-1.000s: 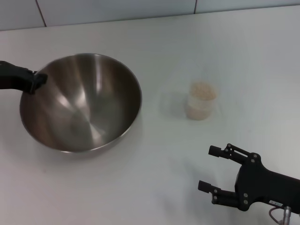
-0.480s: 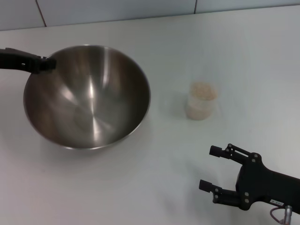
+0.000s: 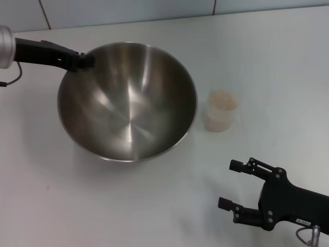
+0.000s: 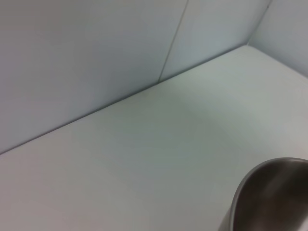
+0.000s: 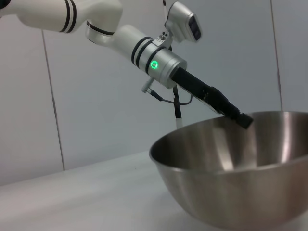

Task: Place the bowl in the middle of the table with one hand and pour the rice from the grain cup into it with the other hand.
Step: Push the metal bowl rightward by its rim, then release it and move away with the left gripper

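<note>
Next, my right gripper grips the grain cup at its upper side (image 3: 238, 103) facing away from the steel bowl, because I should pour the rice.
The steel bowl (image 3: 128, 103) sits left of the table's (image 3: 154, 206) middle in the head view, tilted a little. My left gripper (image 3: 85, 60) is shut on the bowl's far left rim. The bowl also shows in the right wrist view (image 5: 231, 168), with the left gripper (image 5: 243, 120) on its rim, and its edge shows in the left wrist view (image 4: 269, 197). The grain cup (image 3: 221, 111) stands upright right of the bowl, full of rice (image 3: 222, 99). My right gripper (image 3: 236, 185) is open and empty near the front right, apart from the cup.
A pale wall (image 3: 128, 10) with seams runs along the table's far edge. Bare white tabletop lies in front of the bowl and right of the cup.
My left gripper has carried the bowl to the right and a little farther back, closer to the cup. The right arm and the cup have not moved.
</note>
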